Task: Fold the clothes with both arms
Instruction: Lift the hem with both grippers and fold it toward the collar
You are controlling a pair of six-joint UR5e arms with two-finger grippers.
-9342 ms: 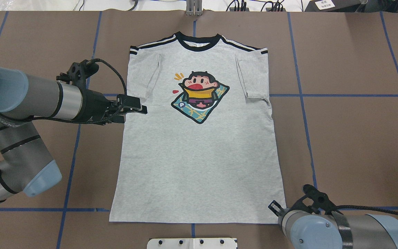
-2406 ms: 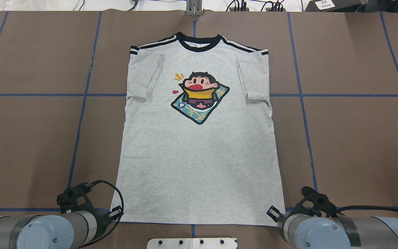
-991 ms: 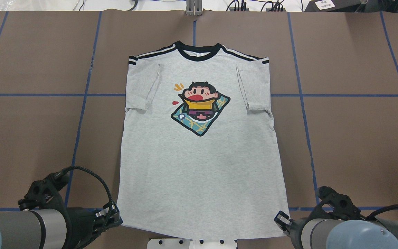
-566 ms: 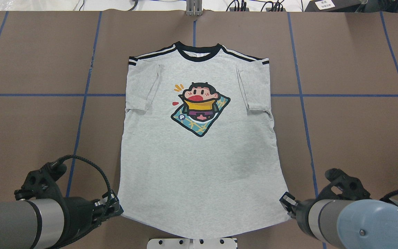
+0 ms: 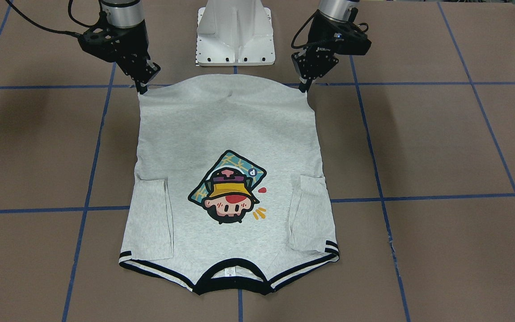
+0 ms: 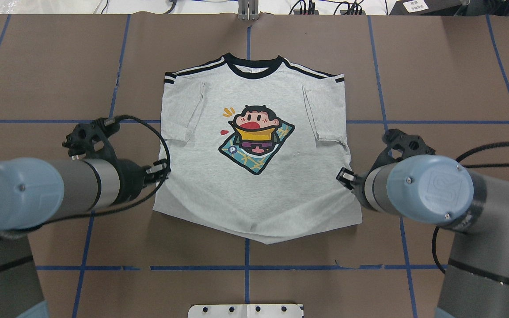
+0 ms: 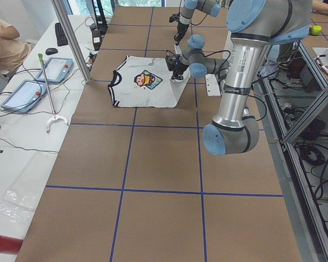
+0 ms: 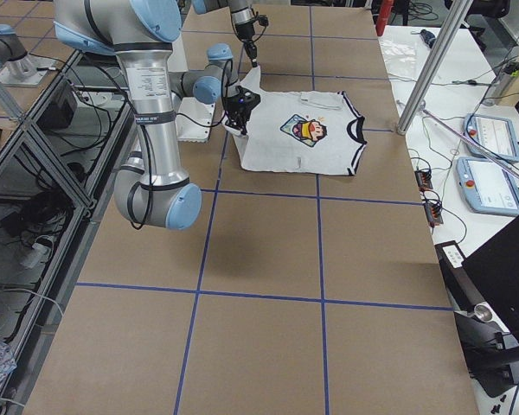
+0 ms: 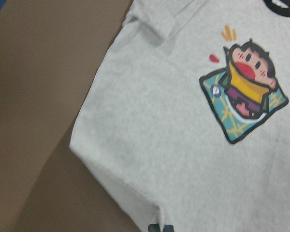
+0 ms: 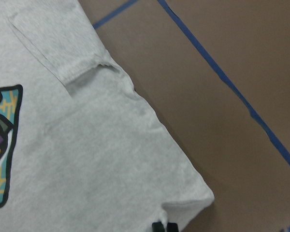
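My left gripper has a hem corner to place, now held up off the table. It will let go of that corner on the outer end of the black shoulder stripes (image 5: 341, 255) on its own side.
The light grey T-shirt (image 6: 254, 190) lies face up, black collar (image 6: 251, 67) at the far side, both sleeves folded in over the chest and the cartoon print (image 6: 256, 138) showing. My left gripper (image 6: 164, 169) is shut on the left hem corner and my right gripper (image 6: 343, 176) is shut on the right hem corner. Both corners are held up off the table, so the hem (image 5: 221, 80) stretches between the right gripper (image 5: 142, 87) and the left gripper (image 5: 303, 87), and the lower body sags beneath. Each wrist view shows the cloth running into the shut fingertips (image 9: 159, 228) (image 10: 163, 227).
Brown table covering (image 6: 457, 176) with blue tape lines surrounds the shirt. The white pedestal (image 5: 235, 31) stands at the robot's side of the table. A side bench with tablets (image 7: 54, 68), a metal pole (image 7: 71, 38) and a seated person (image 7: 5, 41) lie beyond the far edge.
The left arm went from the sleeve to the left hem corner. Both grippers took hold of the hem, and have now lifted it off the table.
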